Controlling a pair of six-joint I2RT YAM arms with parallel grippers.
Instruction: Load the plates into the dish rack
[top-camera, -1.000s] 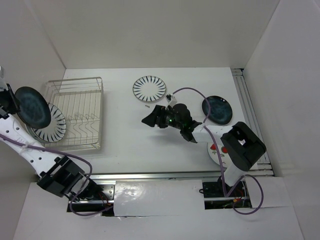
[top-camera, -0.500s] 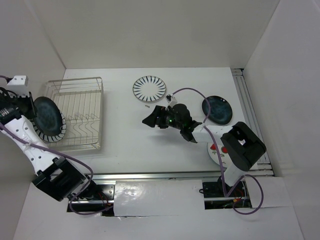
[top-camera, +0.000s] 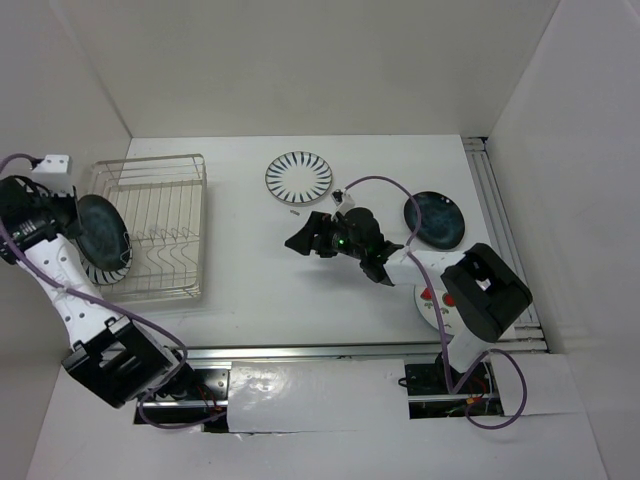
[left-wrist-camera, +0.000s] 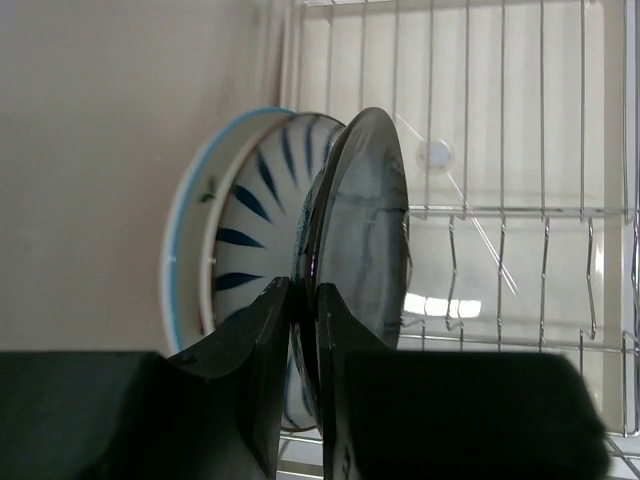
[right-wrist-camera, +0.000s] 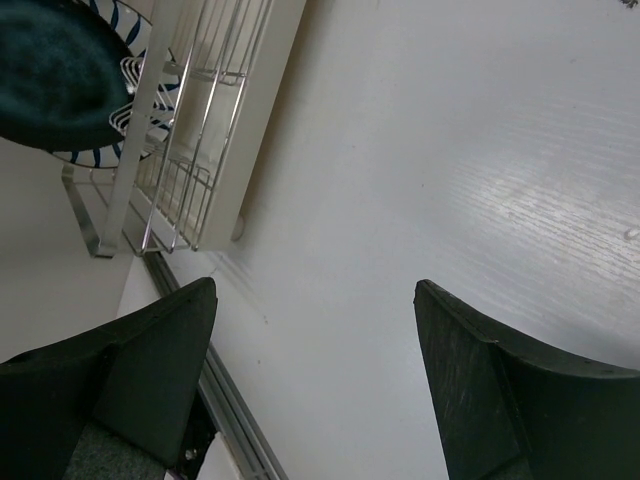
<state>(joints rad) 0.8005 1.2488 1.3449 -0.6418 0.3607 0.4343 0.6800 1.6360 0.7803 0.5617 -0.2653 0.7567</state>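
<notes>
The robot's left gripper needs to release the dark blue plate in the dish rack, leaning (top-camera: 115, 243) (left-wrist-camera: 357, 262) against the standing striped plate.
The wire dish rack (top-camera: 150, 160) stands at the table's left. A striped plate (top-camera: 110, 270) stands on edge at its left end. My left gripper (top-camera: 72, 215) is shut on the rim of a dark blue plate (top-camera: 103, 228) and holds it on edge right next to that striped plate. In the left wrist view the gripper (left-wrist-camera: 303, 300) pinches the blue plate (left-wrist-camera: 365, 220) beside the striped plate (left-wrist-camera: 235, 230). My right gripper (top-camera: 300, 238) hangs open and empty over mid-table. A second striped plate (top-camera: 298, 176), a second blue plate (top-camera: 435, 220) and a watermelon plate (top-camera: 432, 300) lie on the table.
The rack's free tines (left-wrist-camera: 500, 210) run to the right of the held plate. The right wrist view shows the rack (right-wrist-camera: 200, 120) far left and bare table between the fingers. White walls close in on the left, back and right. The right arm partly covers the watermelon plate.
My left gripper has carried the blue plate from outside the rack's left edge rightward, beside the standing striped plate. The right arm has not moved.
</notes>
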